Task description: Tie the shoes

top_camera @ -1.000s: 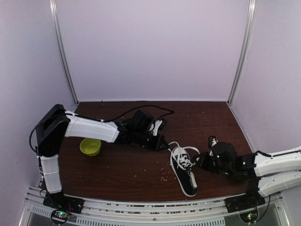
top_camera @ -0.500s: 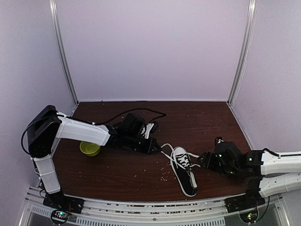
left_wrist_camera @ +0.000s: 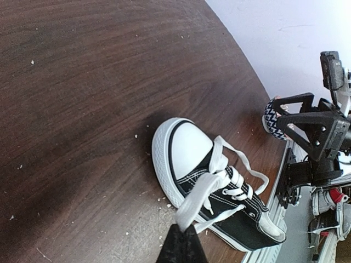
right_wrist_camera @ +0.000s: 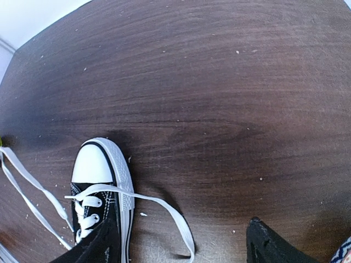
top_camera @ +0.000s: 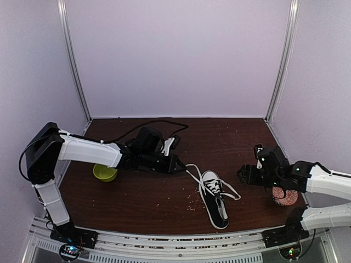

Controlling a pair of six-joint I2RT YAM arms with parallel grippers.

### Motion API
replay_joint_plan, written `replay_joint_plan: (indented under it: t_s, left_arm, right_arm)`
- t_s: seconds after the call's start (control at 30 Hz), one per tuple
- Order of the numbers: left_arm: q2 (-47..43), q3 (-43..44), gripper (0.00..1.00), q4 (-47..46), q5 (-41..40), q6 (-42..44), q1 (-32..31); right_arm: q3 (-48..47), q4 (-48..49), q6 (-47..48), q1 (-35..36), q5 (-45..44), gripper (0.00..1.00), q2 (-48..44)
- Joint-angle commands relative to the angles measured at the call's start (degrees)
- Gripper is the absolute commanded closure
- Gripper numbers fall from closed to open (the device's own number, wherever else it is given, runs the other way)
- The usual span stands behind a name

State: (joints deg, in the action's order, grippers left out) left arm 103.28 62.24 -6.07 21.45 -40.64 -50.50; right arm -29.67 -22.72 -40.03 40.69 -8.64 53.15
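Note:
Next, my right gripper closes on the loose white lace near its end, where it crosses the shoe's side (top_camera: 220, 179) (right_wrist_camera: 129, 193) just below the white toe cap.
The black shoe (top_camera: 214, 198) with white toe cap lies near the table's front, toe pointing away from the arm bases. My left gripper (top_camera: 179, 164) sits left of the toe, shut on one white lace (left_wrist_camera: 204, 190) that runs taut from the eyelets to the fingertips (left_wrist_camera: 181, 230). The other lace (right_wrist_camera: 174, 218) lies loose on the wood in a loop right of the shoe (right_wrist_camera: 96, 189). My right gripper (top_camera: 244, 175) hangs to the right of the shoe, open, with nothing between its fingers (right_wrist_camera: 267, 245).
A green bowl (top_camera: 105, 172) sits under the left forearm. A round reddish thing with a black-and-white pattern (top_camera: 284, 196) rests beside the right arm. Small crumbs are scattered over the brown table (top_camera: 148, 200). White walls close in the back and sides.
My right gripper has opened, dropped its lace and drawn back to the right. My left gripper has pulled its lace a little further left, still shut on it.

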Motion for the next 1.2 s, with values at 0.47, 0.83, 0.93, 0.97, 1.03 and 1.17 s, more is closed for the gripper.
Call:
replay_joint_plan:
  t_s: [0.47, 0.83, 0.93, 0.97, 1.03, 1.17]
  left_arm:
    - [-0.33, 0.34, 1.00, -3.34, 4.53, 0.58, 1.19]
    - [0.16, -0.17, 1.00, -5.80, 6.98, 0.62, 1.11]
    - [0.16, -0.09, 1.00, -5.18, 6.54, 0.86, 0.97]
    - [0.16, -0.10, 1.00, -4.92, 6.26, 1.04, 0.87]
    - [0.20, 0.15, 1.00, -4.58, 6.16, 1.43, 0.55]
    - [0.63, 1.02, 1.00, -4.17, 5.94, 1.30, -0.22]
  right_arm:
    - [-0.74, 21.79, 17.17, -6.28, 27.97, 0.33, 20.57]
    - [-1.66, 24.83, 20.01, -8.39, 35.01, 0.62, 28.32]
    - [-0.89, 25.13, 19.61, -8.93, 34.30, 0.84, 27.28]
    - [-0.57, 25.01, 19.56, -9.02, 33.49, 0.90, 26.51]
    - [-0.16, 23.84, 19.56, -9.25, 31.53, 0.96, 24.75]
    - [0.62, 20.03, 19.32, -9.57, 27.62, 0.97, 19.75]
